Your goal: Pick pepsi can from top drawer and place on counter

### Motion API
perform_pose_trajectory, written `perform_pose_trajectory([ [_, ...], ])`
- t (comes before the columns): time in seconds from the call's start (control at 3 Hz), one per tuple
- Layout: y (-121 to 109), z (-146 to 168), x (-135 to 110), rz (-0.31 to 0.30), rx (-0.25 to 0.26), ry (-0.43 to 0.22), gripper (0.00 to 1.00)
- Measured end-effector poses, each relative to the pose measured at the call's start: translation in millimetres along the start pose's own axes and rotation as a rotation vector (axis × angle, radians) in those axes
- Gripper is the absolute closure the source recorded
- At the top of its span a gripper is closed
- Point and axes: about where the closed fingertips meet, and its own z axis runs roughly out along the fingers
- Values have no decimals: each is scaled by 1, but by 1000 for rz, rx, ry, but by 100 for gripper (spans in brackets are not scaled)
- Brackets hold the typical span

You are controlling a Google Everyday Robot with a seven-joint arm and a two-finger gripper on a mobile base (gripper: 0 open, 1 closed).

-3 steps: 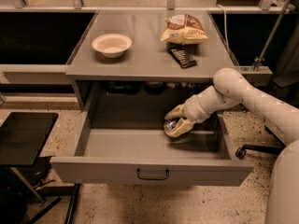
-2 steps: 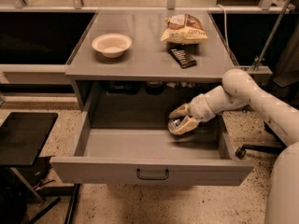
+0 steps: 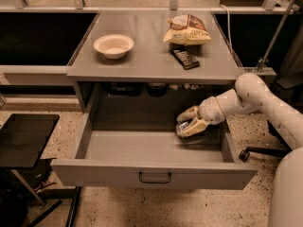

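Observation:
Next, I will let go of the pepsi can, now resting on the drawer floor, and my gripper will be raised well above the bottom of the open drawer, close to the drawer's side (image 3: 197,129) under the white arm.
My gripper (image 3: 188,122) is inside the open top drawer (image 3: 151,173), near its right back part. It is shut on the pepsi can (image 3: 182,128), which lies between the tan fingers (image 3: 198,126) with its silver end facing left. The can rests on the drawer floor. The white arm reaches in from the right. The counter (image 3: 151,56) lies above the drawer.
On the counter stand a white bowl (image 3: 113,45), a chip bag (image 3: 187,30) and a flat dark packet (image 3: 185,58). A black side table (image 3: 23,138) stands at the left. The drawer's right wall (image 3: 228,148) is close under the arm.
The gripper has moved slightly to the right with the can; the can has stayed at the same height.

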Motion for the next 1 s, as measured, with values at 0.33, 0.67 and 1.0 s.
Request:
perform_pose_trajectory([
  [0.33,0,-2,-3,0,0,0,100],
  [0.67,13,-28,-12,-27,78,36,100],
  [1.0,45,-88,-50,-167,272,110,100],
])
